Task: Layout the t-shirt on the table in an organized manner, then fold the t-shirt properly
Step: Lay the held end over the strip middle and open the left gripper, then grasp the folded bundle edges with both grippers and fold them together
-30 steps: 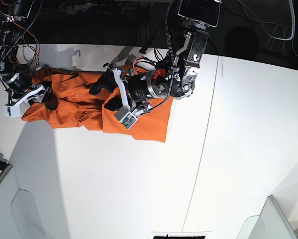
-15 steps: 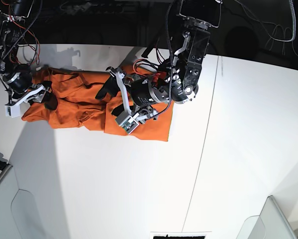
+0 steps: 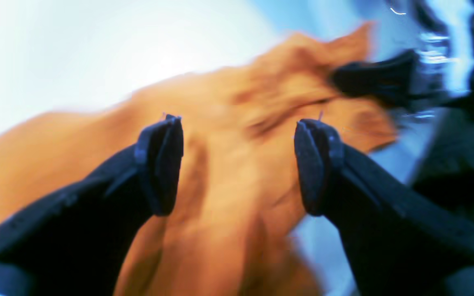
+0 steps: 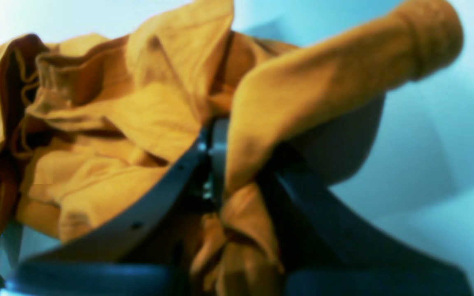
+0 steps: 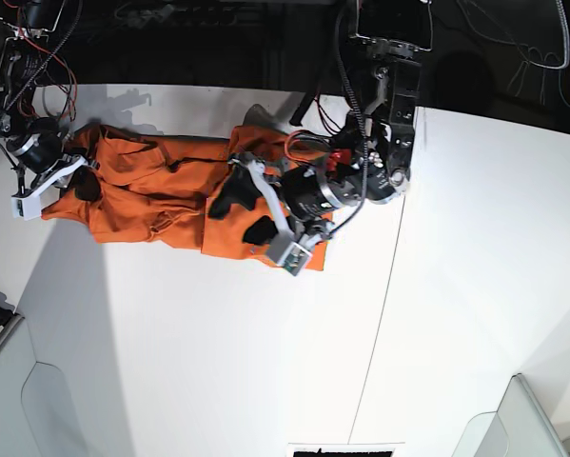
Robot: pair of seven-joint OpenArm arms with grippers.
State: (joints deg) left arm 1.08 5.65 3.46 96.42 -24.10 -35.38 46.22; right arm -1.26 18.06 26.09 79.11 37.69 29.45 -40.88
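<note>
The orange t-shirt's bunched end, now on the right side of the table, will be let go by my right gripper on the cloth [image 5: 304, 242], and it will lie there against the fingertips of my left gripper.
The orange t-shirt [image 5: 161, 195] lies crumpled in a long strip near the table's [image 5: 265, 362] far edge. My right gripper [image 5: 83, 181] is at the shirt's left end. The right wrist view shows that gripper [image 4: 237, 160] shut on a bunched fold of the t-shirt [image 4: 109, 123], with a rolled piece sticking out past the fingers. My left gripper [image 5: 244, 211] hovers open over the shirt's right part. In the left wrist view its two dark fingertips [image 3: 161, 164] stand wide apart above the blurred t-shirt [image 3: 237, 135], with nothing between them.
A thin dark seam [image 5: 391, 276] runs down the tabletop right of the shirt. Pale bins sit at the front left corner [image 5: 9, 381] and front right corner [image 5: 522, 419]. Cables and dark equipment fill the back edge [image 5: 170, 38].
My right gripper has shut on the shirt's left end and lifted it slightly. The left arm has swung right and toward the front across the shirt, its jaws still open.
</note>
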